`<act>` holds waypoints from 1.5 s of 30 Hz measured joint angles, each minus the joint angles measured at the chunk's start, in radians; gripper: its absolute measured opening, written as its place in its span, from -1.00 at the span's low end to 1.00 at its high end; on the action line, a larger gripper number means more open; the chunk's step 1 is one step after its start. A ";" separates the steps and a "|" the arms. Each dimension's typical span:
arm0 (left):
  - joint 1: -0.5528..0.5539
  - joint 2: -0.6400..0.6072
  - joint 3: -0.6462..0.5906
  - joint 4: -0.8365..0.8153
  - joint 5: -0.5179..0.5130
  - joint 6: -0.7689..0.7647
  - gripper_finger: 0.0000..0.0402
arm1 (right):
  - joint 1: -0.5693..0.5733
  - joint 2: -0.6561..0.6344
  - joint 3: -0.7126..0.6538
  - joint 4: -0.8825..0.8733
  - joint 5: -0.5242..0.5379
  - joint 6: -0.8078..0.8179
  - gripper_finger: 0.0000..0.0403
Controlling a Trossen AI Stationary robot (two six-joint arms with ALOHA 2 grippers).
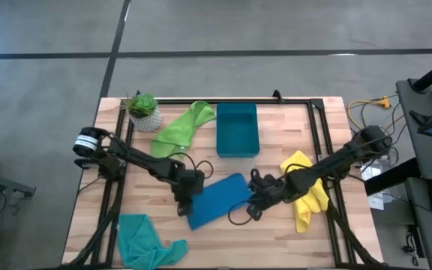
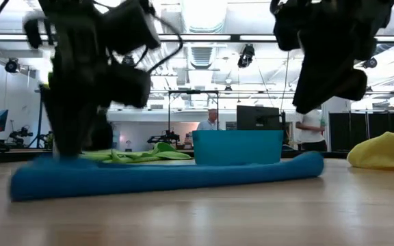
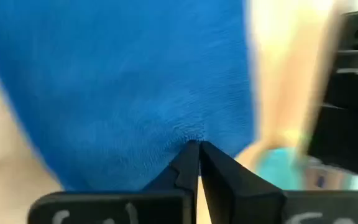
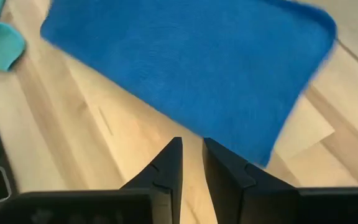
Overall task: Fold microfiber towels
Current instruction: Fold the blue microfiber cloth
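Observation:
My left gripper needs to open and take the blue towel's corner [image 3: 247, 140], because its fingers are puckering the blue towel's top surface, in from its edge.
The blue towel [image 1: 217, 199] lies flat in the table's middle, a thick strip in the low view [image 2: 169, 174]. My left gripper [image 1: 184, 202] is down on its left end, fingers shut [image 3: 196, 146]. My right gripper [image 1: 252, 208] hangs above the table off the towel's near right edge [image 4: 191, 146], its fingers a narrow gap apart and holding nothing. The lime green towel [image 1: 180, 129] lies crumpled at the far side, the yellow towel [image 1: 304, 191] at the right, and the teal towel [image 1: 145, 240] at the near left. My left gripper has its shut fingertips on the blue towel's top surface near its left end [image 3: 188, 132]. The cloth puckers right at the tips. The fingers come from above, pointing down. The towel lies flat on the table; one layer or several, I cannot tell.
A rigid teal-blue bin [image 1: 237, 129] stands at the far middle, and shows behind the towel in the low view [image 2: 238, 147]. A small potted plant [image 1: 142, 111] stands at the far left. Bare wood shows along the near edge between the teal and yellow towels.

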 joint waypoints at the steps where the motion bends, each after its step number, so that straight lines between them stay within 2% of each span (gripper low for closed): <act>1: -0.004 -0.019 0.003 0.033 0.000 -0.003 -1.00 | 0.008 -0.005 0.002 0.000 0.007 0.002 -0.71; 3: -0.008 -0.051 0.014 0.127 -0.023 0.010 -1.00 | 0.032 -0.019 0.004 0.004 0.039 0.009 -0.71; 6: -0.007 -0.083 0.033 0.266 -0.126 0.070 -1.00 | 0.074 -0.048 0.004 0.016 0.130 0.045 -0.72; 9: 0.021 -0.071 0.069 0.278 -0.216 0.150 -1.00 | 0.117 -0.076 0.004 0.033 0.223 0.080 -0.72; 14: 0.075 0.030 0.120 0.187 -0.090 0.153 -1.00 | 0.171 -0.117 0.004 0.029 0.262 0.140 -0.72; 22: 0.032 0.020 0.090 0.021 -0.075 0.177 -1.00 | 0.185 -0.133 0.004 0.007 0.286 0.124 -0.72; 25: 0.005 -0.016 0.070 -0.005 -0.115 0.174 -1.00 | 0.170 -0.126 0.004 0.010 0.340 0.108 -0.72; 29: -0.024 -0.022 0.061 0.012 -0.257 0.154 -1.00 | 0.127 -0.112 0.004 0.011 0.343 0.081 -0.72; 34: -0.023 -0.004 0.060 0.120 -0.282 0.149 -0.99 | 0.089 -0.103 0.004 0.015 0.332 0.046 -0.72; 39: -0.011 0.016 0.059 0.145 -0.295 0.148 -0.78 | 0.054 -0.088 -0.003 0.030 0.311 0.016 -0.72; 45: -0.011 0.062 0.058 0.147 -0.298 0.148 -0.41 | -0.012 -0.006 -0.006 0.063 0.204 -0.045 -0.72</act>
